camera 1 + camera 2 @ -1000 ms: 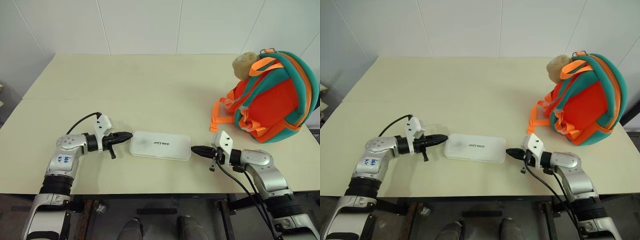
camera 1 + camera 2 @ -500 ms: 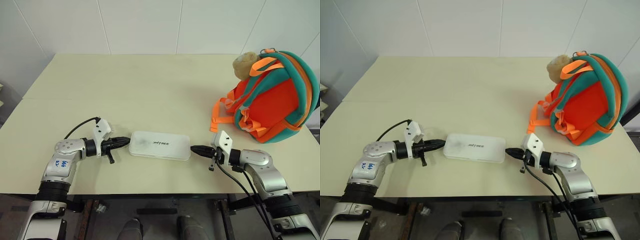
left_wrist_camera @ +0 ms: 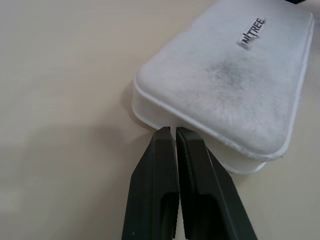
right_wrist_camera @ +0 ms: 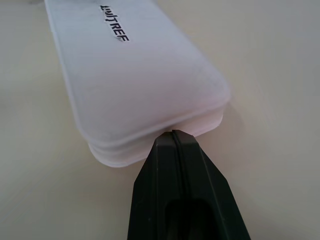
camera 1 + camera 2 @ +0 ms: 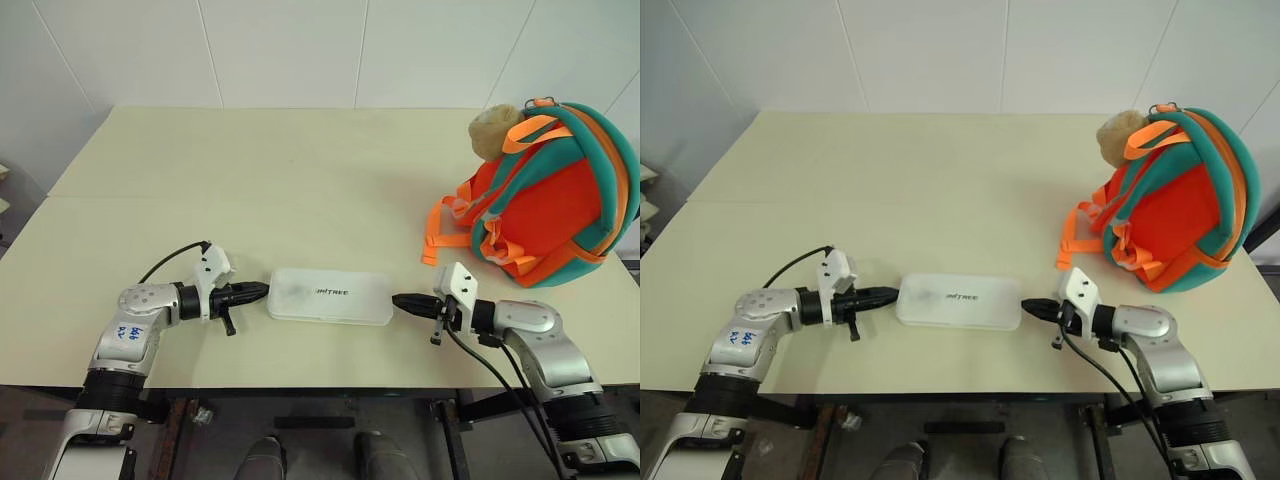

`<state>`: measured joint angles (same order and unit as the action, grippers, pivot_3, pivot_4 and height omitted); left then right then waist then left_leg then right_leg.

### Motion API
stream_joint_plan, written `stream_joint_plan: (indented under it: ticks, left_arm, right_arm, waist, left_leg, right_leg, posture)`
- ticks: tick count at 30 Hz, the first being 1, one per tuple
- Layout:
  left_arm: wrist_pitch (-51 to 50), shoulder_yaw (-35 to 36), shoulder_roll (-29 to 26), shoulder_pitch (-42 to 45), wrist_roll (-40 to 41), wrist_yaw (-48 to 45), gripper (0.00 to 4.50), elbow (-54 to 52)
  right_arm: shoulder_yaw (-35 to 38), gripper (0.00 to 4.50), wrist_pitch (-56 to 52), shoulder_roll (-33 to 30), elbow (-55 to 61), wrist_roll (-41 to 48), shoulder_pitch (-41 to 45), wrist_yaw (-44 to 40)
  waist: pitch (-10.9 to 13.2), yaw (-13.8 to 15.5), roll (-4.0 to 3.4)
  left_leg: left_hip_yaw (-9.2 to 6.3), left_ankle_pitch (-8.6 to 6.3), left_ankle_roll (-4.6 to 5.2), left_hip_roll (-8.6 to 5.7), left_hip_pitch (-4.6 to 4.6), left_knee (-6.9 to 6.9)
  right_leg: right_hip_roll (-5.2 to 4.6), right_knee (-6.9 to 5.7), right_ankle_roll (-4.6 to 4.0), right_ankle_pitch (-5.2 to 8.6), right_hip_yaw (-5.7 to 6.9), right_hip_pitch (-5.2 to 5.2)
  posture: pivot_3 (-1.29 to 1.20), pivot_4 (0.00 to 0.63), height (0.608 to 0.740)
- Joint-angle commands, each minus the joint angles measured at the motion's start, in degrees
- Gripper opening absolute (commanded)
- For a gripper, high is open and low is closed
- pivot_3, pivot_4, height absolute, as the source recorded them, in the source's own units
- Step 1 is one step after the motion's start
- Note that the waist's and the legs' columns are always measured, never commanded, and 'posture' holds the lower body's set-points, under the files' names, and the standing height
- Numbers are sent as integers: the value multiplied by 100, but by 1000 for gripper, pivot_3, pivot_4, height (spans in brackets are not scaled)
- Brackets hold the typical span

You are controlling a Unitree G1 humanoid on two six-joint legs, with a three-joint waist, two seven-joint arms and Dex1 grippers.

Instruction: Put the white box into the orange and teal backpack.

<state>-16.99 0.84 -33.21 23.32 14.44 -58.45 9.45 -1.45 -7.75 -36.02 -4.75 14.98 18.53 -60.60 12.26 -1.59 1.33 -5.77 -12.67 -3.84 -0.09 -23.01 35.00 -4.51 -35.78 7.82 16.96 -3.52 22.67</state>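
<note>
The left gripper's shut fingers only press on the end of the white box, so next the left gripper opens, turns and grabs the box by its top and bottom (image 5: pixel 290 289).
The white box (image 5: pixel 330 295) lies flat near the table's front edge, its dark lettering up. My left gripper (image 5: pixel 262 290) is shut, with its tips against the box's left end, as the left wrist view also has the fingertips (image 3: pixel 165 135) meeting the white box (image 3: pixel 225 85). My right gripper (image 5: pixel 397 299) is shut too and presses its tips on the box's right end; the right wrist view has it (image 4: pixel 173 133) against the white box (image 4: pixel 135 75). The orange and teal backpack (image 5: pixel 550 200) stands upright at the right, apart from both grippers.
A tan plush ball (image 5: pixel 492 130) hangs at the backpack's upper left, and orange straps (image 5: pixel 440 235) trail onto the cream table (image 5: pixel 280 170). A seam crosses the table's left part. White wall panels rise behind the far edge.
My left gripper has sunk to the level of the box's left end. The box and my right gripper sit very slightly further right.
</note>
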Motion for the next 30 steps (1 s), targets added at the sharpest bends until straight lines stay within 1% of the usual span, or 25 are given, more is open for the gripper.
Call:
stream_joint_plan:
  ticks: [1,6,10,13,14,18,22,24,25,27,29,30]
  left_arm:
    - [-83,-76,106,-162,218,-28,180,-495]
    - [-162,-67,136,-248,236,18,180,-664]
    - [-253,-43,121,-274,197,156,180,-752]
    - [-336,1,30,-258,166,234,793,-817]
    - [-353,22,1,-253,164,251,1081,-835]
    - [-470,204,-285,-220,248,167,2419,-817]
    - [-596,327,-552,-163,367,10,3729,-659]
    - [-1100,363,-739,-37,646,-282,4381,-541]
    - [-1326,347,-841,39,785,-506,4485,-467]
    - [-1938,342,-980,222,1080,-791,4485,-281]
    - [-2779,243,-1074,528,1271,-881,4485,40]
    - [-3044,210,-1089,636,1333,-896,4485,144]
  right_arm:
    - [134,0,28,-111,251,163,-50,-111]
    - [146,0,31,-137,196,162,-83,-86]
    - [264,0,-164,-163,103,277,-73,-69]
    - [370,596,-278,-307,11,358,20,-176]
    - [391,903,-274,-361,-11,359,43,-229]
    - [571,2363,-138,-707,-327,321,244,-363]
    - [624,3700,-34,-931,-623,303,394,-582]
    - [614,4431,-366,-1060,-572,487,470,-848]
    - [592,4500,-607,-1134,-512,570,511,-973]
    - [520,4500,-1071,-1277,-332,713,545,-1191]
    - [399,4500,-1561,-1406,-110,866,570,-1382]
    - [369,4500,-1729,-1444,-31,917,576,-1435]
  waist:
    - [0,-2,0]
    - [0,-5,0]
    - [0,0,0]
    - [0,1,0]
    - [0,0,0]
    - [0,-6,0]
    - [0,-4,0]
    - [0,-4,0]
    - [0,-6,0]
    - [2,-9,-3]
    - [2,-9,-3]
    - [2,-11,-3]
  left_leg:
    - [0,0,0,0,0,0]
    - [0,0,0,0,1,1]
    - [0,0,0,0,0,1]
    - [0,0,0,0,-1,0]
    - [0,0,0,0,-2,0]
    - [1,0,0,0,-2,-1]
    - [2,-1,1,0,-2,-3]
    - [2,-1,2,0,-3,-4]
    - [2,-1,2,1,-4,-4]
    - [2,-1,3,0,-5,-3]
    - [2,-2,4,0,-5,-4]
    - [1,-2,4,0,-5,-3]
  right_leg:
    - [0,0,0,0,0,0]
    - [0,0,-1,0,0,0]
    - [0,2,-1,0,0,0]
    - [0,4,-1,0,0,0]
    - [0,5,-1,0,0,0]
    - [0,9,0,0,0,0]
    - [-1,12,-2,1,0,0]
    - [-1,15,-2,1,0,0]
    - [0,14,-2,1,1,0]
    - [0,13,-1,1,1,1]
    - [0,14,-1,1,1,1]
    - [0,13,-1,1,2,1]
  posture:
    - [0,150,740]
    - [0,150,740]
    - [0,150,740]
    - [0,150,740]
    - [0,150,740]
    - [0,150,740]
    - [0,150,740]
    - [0,150,740]
    - [0,150,740]
    - [0,150,740]
    - [0,150,740]
    - [0,150,740]
